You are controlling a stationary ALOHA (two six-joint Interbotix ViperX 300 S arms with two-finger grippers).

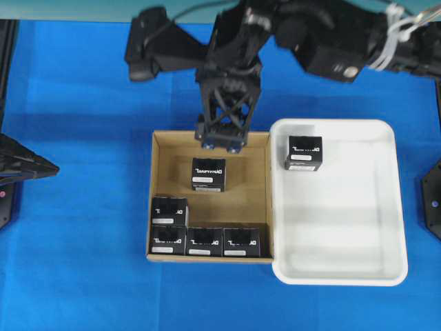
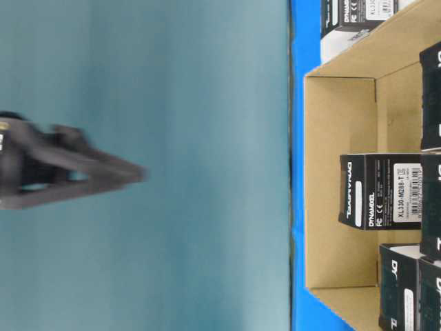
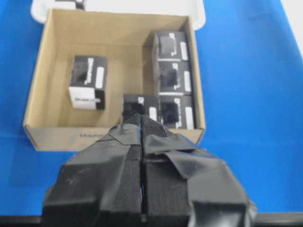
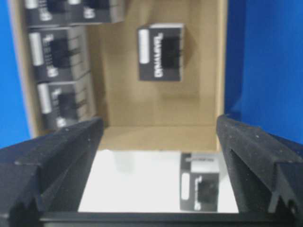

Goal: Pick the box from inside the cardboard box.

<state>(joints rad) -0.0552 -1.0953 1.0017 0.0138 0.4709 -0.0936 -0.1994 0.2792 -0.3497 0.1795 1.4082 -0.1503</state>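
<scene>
The black box standing alone, apart from the row inside the cardboard box, will have my right gripper close on its near and far sides (image 1: 209,174) (image 4: 161,52).
The cardboard box (image 1: 234,200) (image 2: 341,110) (image 3: 118,52) (image 4: 123,94) lies mid-table with several black boxes inside. One box (image 1: 208,174) (image 2: 379,191) (image 3: 88,81) (image 4: 161,52) stands alone near the far wall. The others (image 1: 204,241) (image 3: 174,78) (image 4: 59,54) line the near wall and left corner. My right gripper (image 1: 220,140) (image 2: 138,174) (image 4: 158,120) hangs high over the far wall, pointing down, jaws wide open and empty. At the table's left edge my left gripper (image 1: 54,167) (image 3: 142,118) is shut on nothing and faces the carton.
A white tray (image 1: 344,227) (image 4: 132,184) (image 3: 142,5) touches the carton's right wall and holds one black box (image 1: 304,152) (image 4: 199,187) in its far left corner. Blue cloth (image 1: 83,241) covers the table. A black stand (image 1: 431,200) sits at the right edge.
</scene>
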